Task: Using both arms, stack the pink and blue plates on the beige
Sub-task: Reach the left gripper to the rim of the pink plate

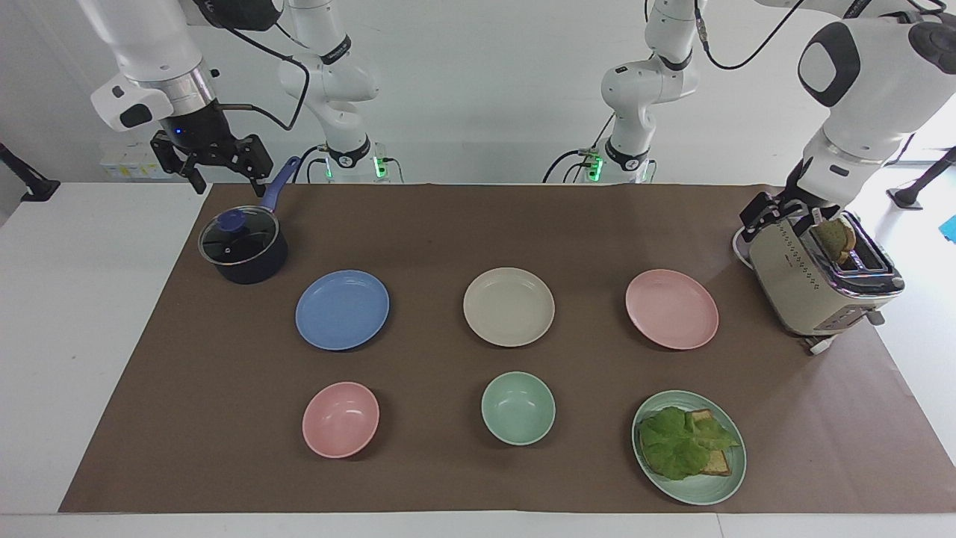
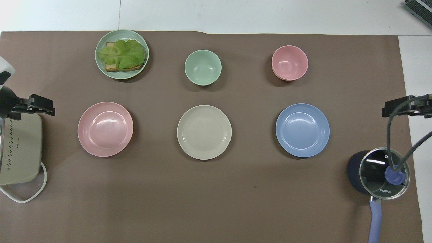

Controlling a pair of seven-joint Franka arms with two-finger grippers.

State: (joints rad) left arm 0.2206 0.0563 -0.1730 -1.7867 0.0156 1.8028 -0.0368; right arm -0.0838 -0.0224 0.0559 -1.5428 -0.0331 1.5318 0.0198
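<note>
The robot's left gripper needs to next move to the toaster-side rim (image 2: 79, 136) of the pink plate and close there.
Three same-size plates lie in a row on the brown mat. The beige plate (image 1: 508, 306) (image 2: 204, 132) is in the middle. The blue plate (image 1: 342, 309) (image 2: 302, 130) lies toward the right arm's end and the pink plate (image 1: 671, 308) (image 2: 105, 129) toward the left arm's end. None of them is touched. My right gripper (image 1: 224, 178) (image 2: 405, 106) hangs open and empty high above the mat's edge, farther from the robots than the pot. My left gripper (image 1: 783, 214) (image 2: 37, 105) is open and empty, high over the end of the toaster farther from the robots.
A dark pot (image 1: 243, 246) with a glass lid sits at the right arm's end. A beige toaster (image 1: 818, 280) holding a bread slice stands at the left arm's end. Farther from the robots are a pink bowl (image 1: 340, 419), a green bowl (image 1: 518, 408) and a green plate with lettuce and bread (image 1: 688, 447).
</note>
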